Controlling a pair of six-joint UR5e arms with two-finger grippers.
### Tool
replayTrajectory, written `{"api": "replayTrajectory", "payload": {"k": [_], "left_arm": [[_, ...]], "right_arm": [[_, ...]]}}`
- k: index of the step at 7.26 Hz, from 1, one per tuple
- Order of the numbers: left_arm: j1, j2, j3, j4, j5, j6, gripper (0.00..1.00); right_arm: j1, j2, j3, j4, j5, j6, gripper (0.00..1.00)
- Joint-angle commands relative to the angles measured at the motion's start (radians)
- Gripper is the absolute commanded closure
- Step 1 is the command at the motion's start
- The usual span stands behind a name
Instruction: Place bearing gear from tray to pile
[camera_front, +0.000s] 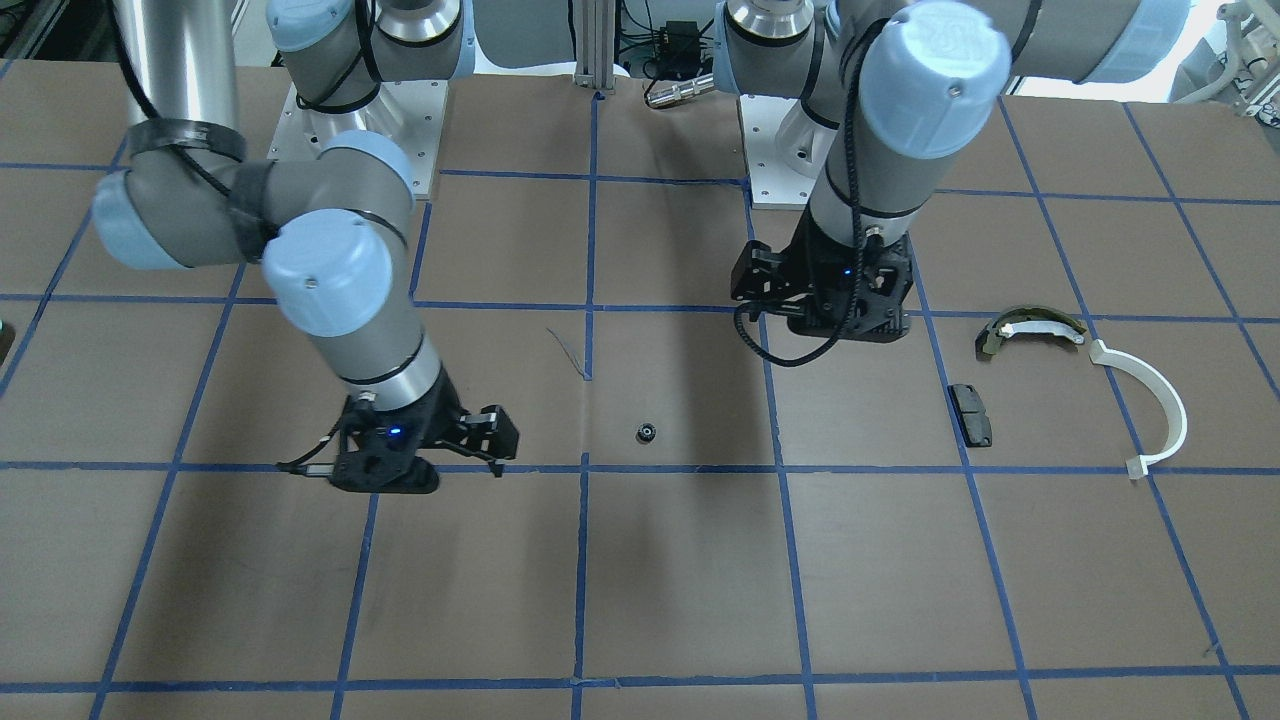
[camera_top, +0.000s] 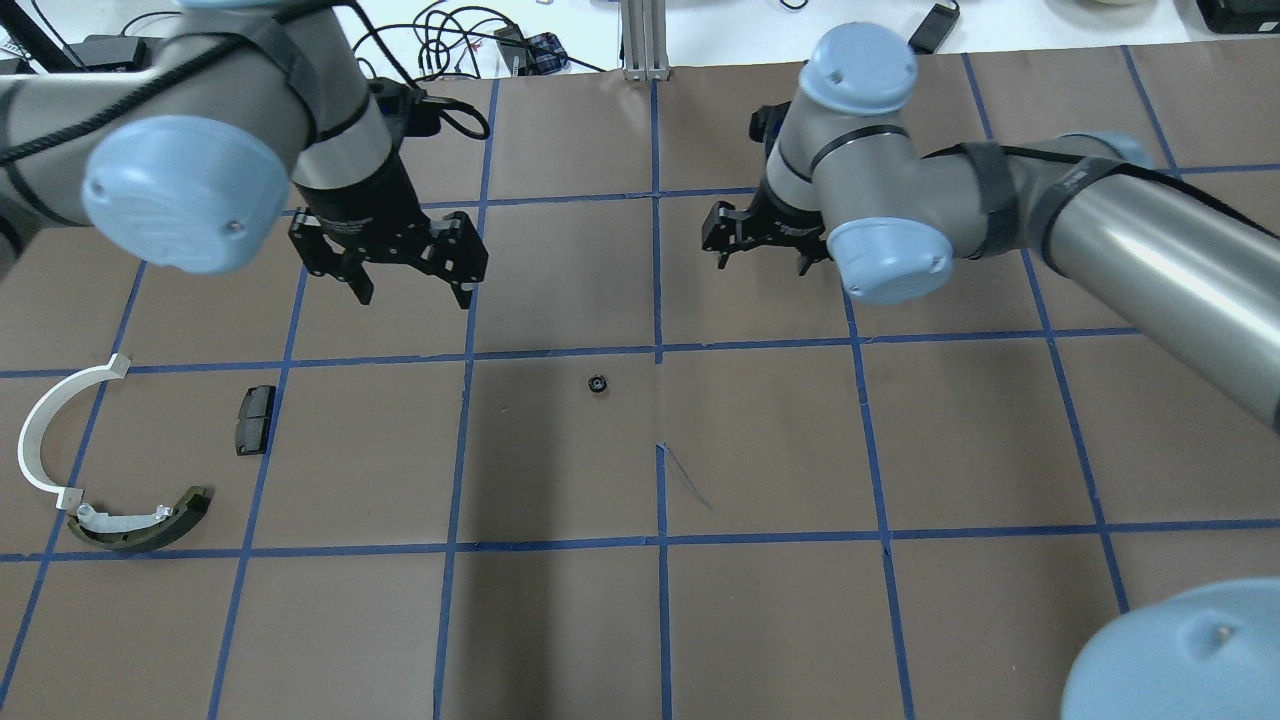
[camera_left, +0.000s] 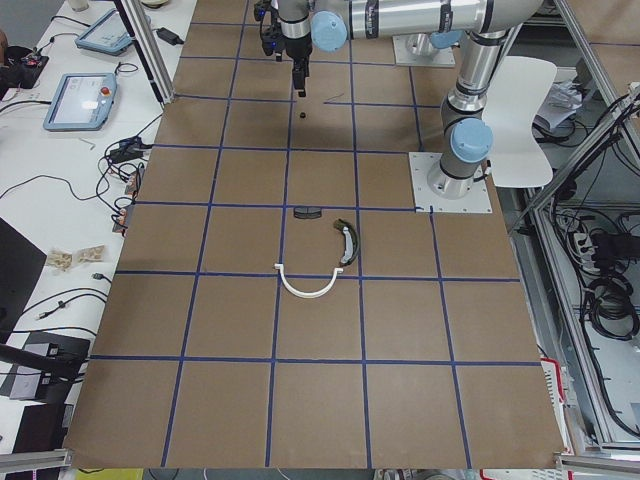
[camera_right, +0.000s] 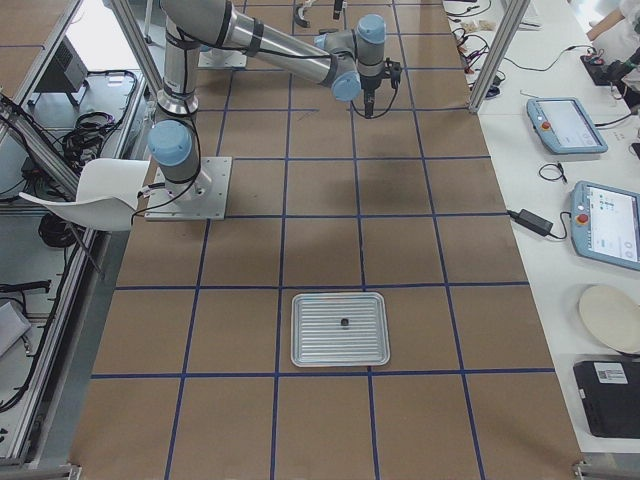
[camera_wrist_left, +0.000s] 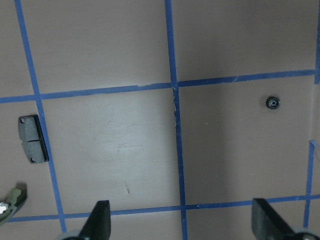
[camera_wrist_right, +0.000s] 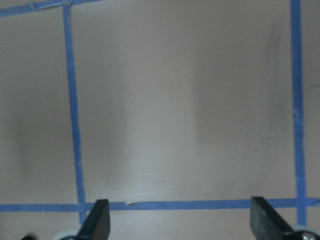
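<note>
My left gripper needs to next move to the small black bearing gear on the brown table and close on the gear's toothed side (camera_front: 645, 433) (camera_wrist_left: 272, 103).
A small black bearing gear (camera_top: 598, 384) lies on the brown table between the arms; it also shows in the left wrist view (camera_wrist_left: 272, 102). Another small dark part (camera_right: 343, 322) sits in the metal tray (camera_right: 305, 350) in the exterior right view. The pile lies at the robot's left: a white arc (camera_top: 40, 430), a black pad (camera_top: 255, 419) and an olive-and-white shoe (camera_top: 140, 520). My left gripper (camera_top: 412, 292) is open and empty, above the table between the pile and the gear. My right gripper (camera_top: 762, 258) is open and empty, right of the gear.
Blue tape lines (camera_top: 657, 350) grid the brown table. The arm bases (camera_front: 355, 140) stand at the robot's edge. Cables and tablets (camera_right: 566, 125) lie on the white bench beyond the table's far edge.
</note>
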Motion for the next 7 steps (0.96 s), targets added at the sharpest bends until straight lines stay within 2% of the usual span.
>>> {"api": "replayTrajectory", "payload": {"k": [1, 2, 3, 4, 6, 7], "left_arm": [[-0.109, -0.098, -0.021, 0.140, -0.029, -0.059, 0.00], [-0.152, -0.143, -0.034, 0.191, -0.033, -0.083, 0.00], [-0.172, -0.179, -0.043, 0.252, -0.034, -0.102, 0.00], [-0.174, -0.215, -0.058, 0.305, -0.034, -0.111, 0.00], [-0.174, -0.267, -0.112, 0.449, -0.034, -0.108, 0.00], [-0.174, -0.290, -0.132, 0.477, -0.032, -0.103, 0.00]], "right_arm": [[-0.248, -0.038, 0.000, 0.064, 0.001, -0.155, 0.00], [-0.345, -0.053, -0.003, 0.124, -0.054, -0.258, 0.00], [-0.423, -0.061, -0.006, 0.117, -0.135, -0.391, 0.00], [-0.505, -0.057, -0.006, 0.107, -0.175, -0.515, 0.00], [-0.693, -0.050, -0.006, 0.109, -0.171, -0.704, 0.00], [-0.764, -0.044, -0.006, 0.106, -0.174, -0.773, 0.00]]}}
